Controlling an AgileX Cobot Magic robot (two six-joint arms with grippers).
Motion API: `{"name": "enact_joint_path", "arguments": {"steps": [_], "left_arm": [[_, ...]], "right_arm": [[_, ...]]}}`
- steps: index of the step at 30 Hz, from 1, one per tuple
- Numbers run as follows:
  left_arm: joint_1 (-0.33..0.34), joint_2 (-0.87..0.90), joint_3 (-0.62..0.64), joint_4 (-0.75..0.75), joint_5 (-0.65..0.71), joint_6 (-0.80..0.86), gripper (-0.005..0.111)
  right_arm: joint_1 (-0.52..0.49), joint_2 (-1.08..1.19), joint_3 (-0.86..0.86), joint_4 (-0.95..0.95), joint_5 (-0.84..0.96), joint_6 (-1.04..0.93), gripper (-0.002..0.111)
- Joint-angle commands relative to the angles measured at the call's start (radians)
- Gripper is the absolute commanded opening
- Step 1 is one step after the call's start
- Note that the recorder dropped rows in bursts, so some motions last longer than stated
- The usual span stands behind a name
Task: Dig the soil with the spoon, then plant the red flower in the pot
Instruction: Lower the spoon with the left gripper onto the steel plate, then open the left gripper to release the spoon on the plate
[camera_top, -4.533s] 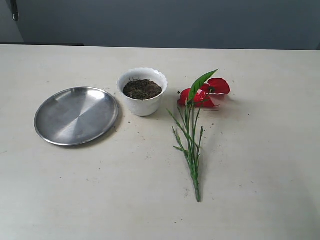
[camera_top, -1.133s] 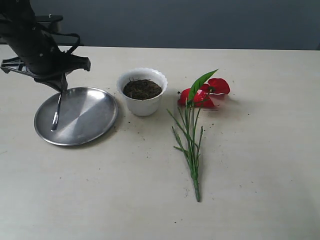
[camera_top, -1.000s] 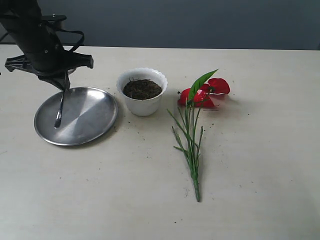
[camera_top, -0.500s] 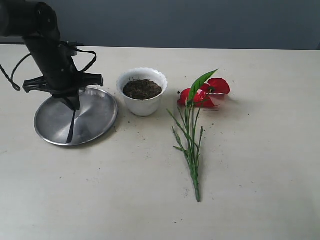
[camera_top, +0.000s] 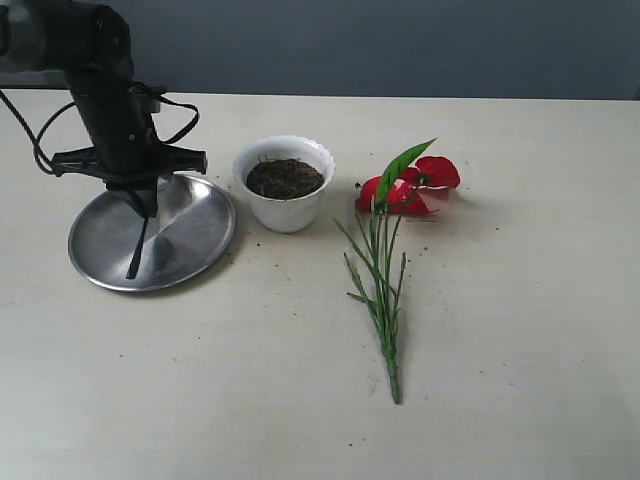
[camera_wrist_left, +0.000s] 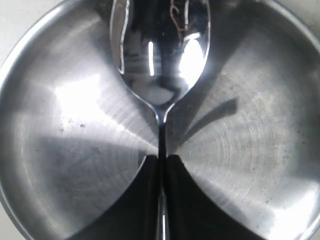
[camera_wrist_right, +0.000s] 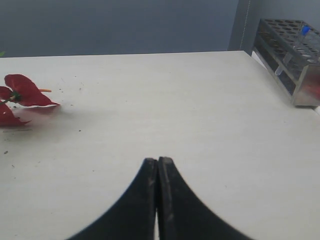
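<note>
The silver spoon, now hanging over the plate, will be let go by my left gripper across the middle of the round steel plate (camera_top: 154, 236) (camera_wrist_left: 161, 149).
My left gripper (camera_top: 146, 208) hangs over the round steel plate (camera_top: 195, 240), shut on the thin handle of the silver spoon (camera_top: 135, 255). In the left wrist view the spoon (camera_wrist_left: 160, 55) points its shiny bowl to the top of the picture (camera_wrist_left: 260, 150), and the gripper (camera_wrist_left: 161, 159) pinches the handle. Right of the plate stands the white scalloped pot (camera_top: 285, 190), holding dark soil (camera_top: 285, 178). The red flower (camera_top: 405, 185) lies flat on the table with its green stems toward the front. Its petals (camera_wrist_right: 20, 92) show in the right wrist view. My right gripper (camera_wrist_right: 158, 162) is shut on nothing, off the exterior view.
Crumbs of soil dot the pale table (camera_top: 500, 330) around the pot. A metal test-tube rack (camera_wrist_right: 295, 55) stands at the table's edge in the right wrist view.
The left arm came in holding the spoon and moved right across the steel plate. In the last half second it barely shifted. Pot and flower have not moved.
</note>
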Motion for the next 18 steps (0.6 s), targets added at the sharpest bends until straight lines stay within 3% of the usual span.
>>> {"name": "enact_joint_path", "arguments": {"steps": [1,18], "left_arm": [[0.004,0.002,-0.012,0.005,0.007,-0.002,0.000],[0.004,0.002,-0.012,-0.008,-0.005,0.017,0.000]], "right_arm": [[-0.006,-0.006,0.001,-0.001,-0.012,-0.001,-0.001],[-0.006,-0.006,0.001,-0.001,-0.012,-0.001,-0.001]]}}
